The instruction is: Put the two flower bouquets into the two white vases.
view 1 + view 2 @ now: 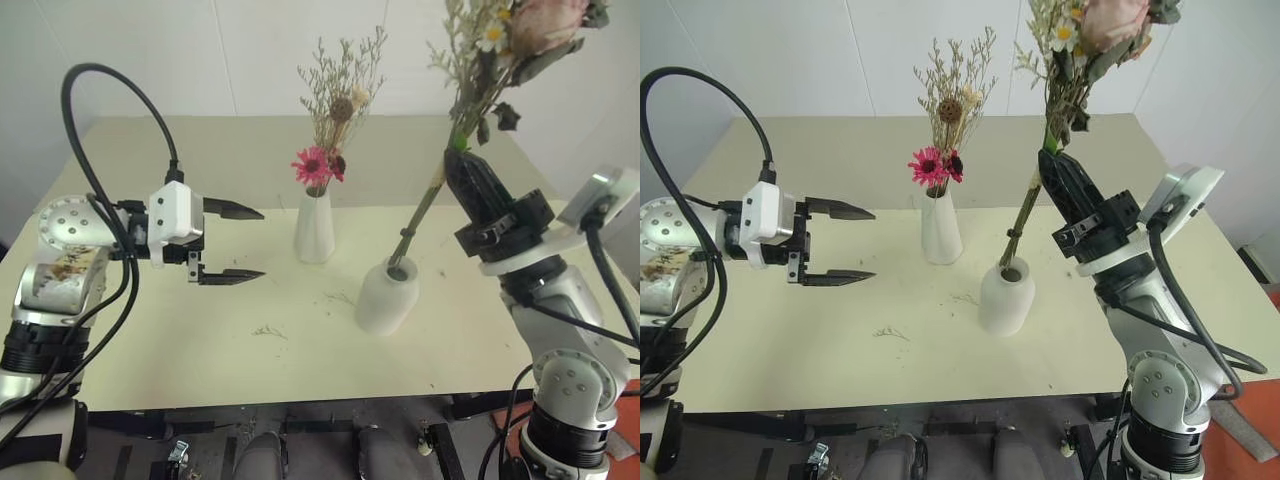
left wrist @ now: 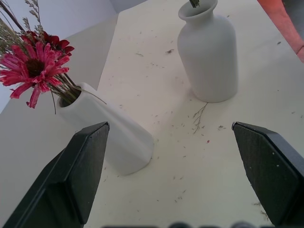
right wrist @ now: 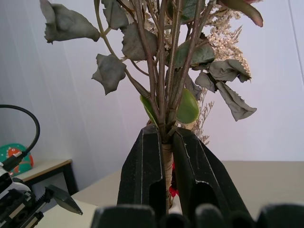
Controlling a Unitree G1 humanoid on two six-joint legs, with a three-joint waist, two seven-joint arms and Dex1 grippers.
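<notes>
Next, I release the rose bouquet with my right gripper in the opening of the shorter round white vase (image 1: 401,269).
The bouquet of tan sprigs with a magenta daisy (image 1: 316,165) stands in the tall slim white vase (image 1: 315,230) at mid table. The rose bouquet (image 1: 545,25) leans to the right, its stem ends inside the mouth of the shorter round white vase (image 1: 387,296). My right gripper (image 1: 463,172) is shut on the stems above that vase; the right wrist view shows the black fingers (image 3: 147,175) clamped on the wrapped stems (image 3: 166,168). My left gripper (image 1: 232,242) hangs open and empty to the left of the tall vase, pointing toward it.
The cream table (image 1: 200,350) carries scattered dried bits (image 1: 268,331) in front of the vases. A white wall stands behind the far edge. An orange surface (image 2: 285,23) lies past the table's right side.
</notes>
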